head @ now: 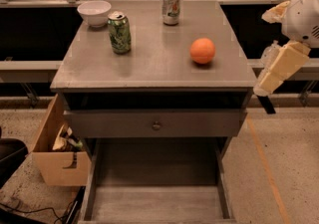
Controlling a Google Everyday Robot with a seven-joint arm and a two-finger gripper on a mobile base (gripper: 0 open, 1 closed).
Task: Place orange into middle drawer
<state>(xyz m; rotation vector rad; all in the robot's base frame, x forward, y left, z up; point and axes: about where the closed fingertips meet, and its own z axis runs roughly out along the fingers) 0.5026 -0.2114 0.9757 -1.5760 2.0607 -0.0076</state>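
Next, I move my gripper over to the middle of the orange (pixel 202 51) on the grey cabinet top and close it around the orange's near and far sides.
The orange (pixel 202 50) sits on the grey cabinet top (pixel 149 63), right of centre. The middle drawer (pixel 157 203) is pulled out at the bottom of the camera view and shows a bare plank floor and low side walls. Above it is a shut drawer front with a small round knob (pixel 156 125). My gripper (pixel 265 96) hangs off the right side of the cabinet, well above the level of its top. It is to the right of the orange and apart from it, and it holds nothing that I can see.
A green drink can (pixel 119 32), a silver can (pixel 171 6) and a white bowl (pixel 94 12) stand on the back of the top. A cardboard box (pixel 56 153) sits on the floor at the left. Rails run behind the cabinet.
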